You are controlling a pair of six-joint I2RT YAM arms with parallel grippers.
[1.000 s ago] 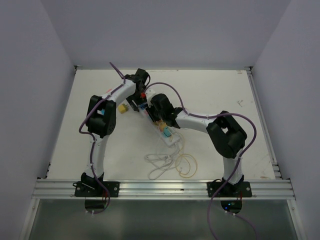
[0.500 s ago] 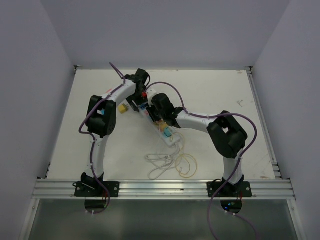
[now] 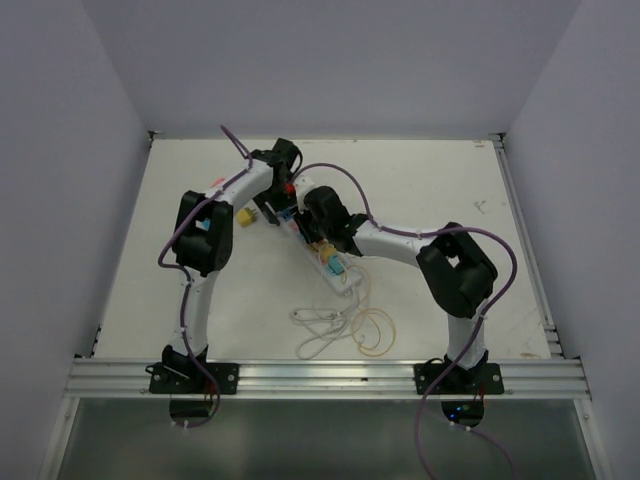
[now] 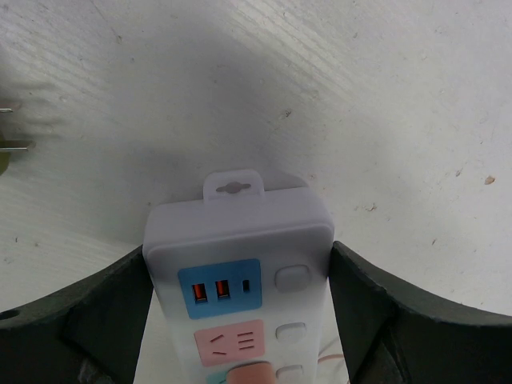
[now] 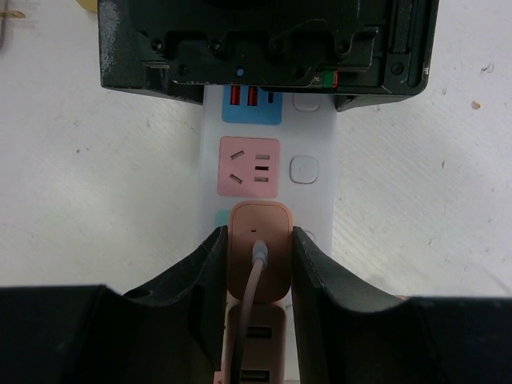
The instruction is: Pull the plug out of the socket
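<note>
I should release the peach-coloured plug with my right gripper on the bare table (image 3: 403, 227) under that gripper's forearm, off the power strip.
The white power strip (image 3: 343, 277) lies slanted at the table's middle. In the left wrist view its end (image 4: 240, 232) shows a blue USB face and a pink outlet face. My left gripper (image 4: 238, 260) is shut on that end, one finger pressed against each long side. A peach-coloured plug (image 5: 258, 248) with a thin cord sits in the strip (image 5: 308, 200), just below the pink outlet face. My right gripper (image 5: 257, 236) is shut on this plug, its fingers (image 5: 204, 272) flat against both sides. From above, the left gripper (image 3: 284, 214) and the right gripper (image 3: 322, 246) face each other over the strip.
A loose yellow plug (image 3: 243, 217) lies left of the left gripper; its prongs show at the left wrist view's edge (image 4: 14, 146). A tan USB block (image 5: 256, 344) sits under the held plug. White and tan cords (image 3: 335, 325) coil toward the near edge.
The right arm's elbow has shifted very slightly. Both grippers keep their hold and the plug stays seated in the strip.
</note>
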